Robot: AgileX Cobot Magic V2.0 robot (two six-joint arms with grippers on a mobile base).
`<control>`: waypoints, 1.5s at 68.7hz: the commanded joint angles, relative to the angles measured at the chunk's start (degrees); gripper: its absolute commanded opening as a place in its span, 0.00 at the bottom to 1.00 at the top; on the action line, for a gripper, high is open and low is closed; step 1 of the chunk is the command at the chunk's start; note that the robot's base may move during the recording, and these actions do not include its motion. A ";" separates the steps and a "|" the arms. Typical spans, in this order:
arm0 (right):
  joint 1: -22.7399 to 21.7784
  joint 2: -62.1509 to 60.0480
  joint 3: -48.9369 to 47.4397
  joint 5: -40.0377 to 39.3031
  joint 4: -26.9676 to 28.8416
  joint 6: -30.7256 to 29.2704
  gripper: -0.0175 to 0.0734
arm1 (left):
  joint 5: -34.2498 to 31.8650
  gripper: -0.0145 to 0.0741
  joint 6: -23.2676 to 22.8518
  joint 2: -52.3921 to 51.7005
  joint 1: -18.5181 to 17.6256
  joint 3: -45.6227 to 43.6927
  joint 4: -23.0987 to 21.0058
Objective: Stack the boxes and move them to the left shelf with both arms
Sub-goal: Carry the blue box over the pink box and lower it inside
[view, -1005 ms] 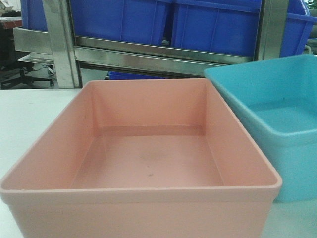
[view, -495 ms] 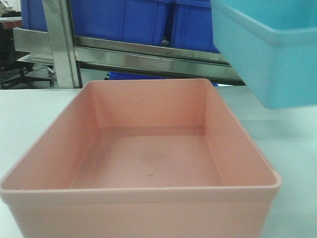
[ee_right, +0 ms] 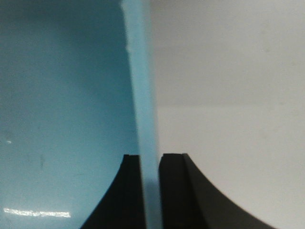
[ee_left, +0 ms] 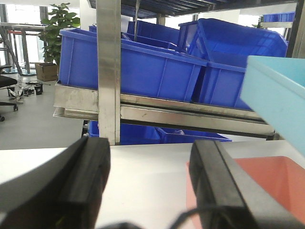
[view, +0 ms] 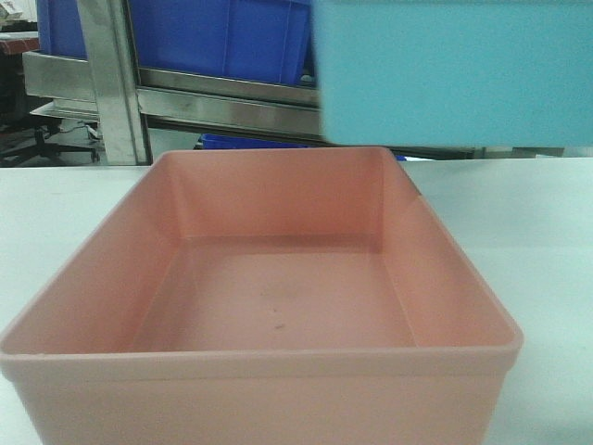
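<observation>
The light blue box, now in the air above the pink box, will be released by my right gripper as soon as it is sitting nested inside the open salmon pink box [view: 271, 239].
The salmon pink box [view: 278, 297] stands on the white table, filling the near front view; its corner shows in the left wrist view [ee_left: 267, 176]. The light blue box [view: 454, 69] hangs in the air above the pink box's far right part and also shows at the right of the left wrist view [ee_left: 279, 100]. My right gripper [ee_right: 151, 160] is shut on the blue box's wall [ee_right: 143, 95], one finger inside and one outside. My left gripper [ee_left: 150, 157] is open and empty over the table, left of the pink box.
A stainless steel rack [view: 241, 102] with an upright post [ee_left: 108, 71] stands behind the table and carries dark blue ribbed bins [ee_left: 143, 67]. The white table [view: 56, 204] stretches to both sides of the pink box.
The blue box has been lifted off the table at the right and carried left, up over the pink box's far right part. The pink box has not moved.
</observation>
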 commanded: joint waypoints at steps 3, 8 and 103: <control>4.65 -4.33 0.21 4.80 2.85 4.85 0.25 | -4.71 0.50 0.00 0.67 0.17 -1.66 -0.37; 7.95 -4.88 1.76 3.99 2.78 6.26 0.25 | -4.71 0.50 0.00 0.67 0.17 -1.66 -0.37; 27.09 -10.61 20.54 -16.03 -6.29 25.24 0.25 | -4.71 0.50 0.00 0.67 0.17 -1.66 -0.37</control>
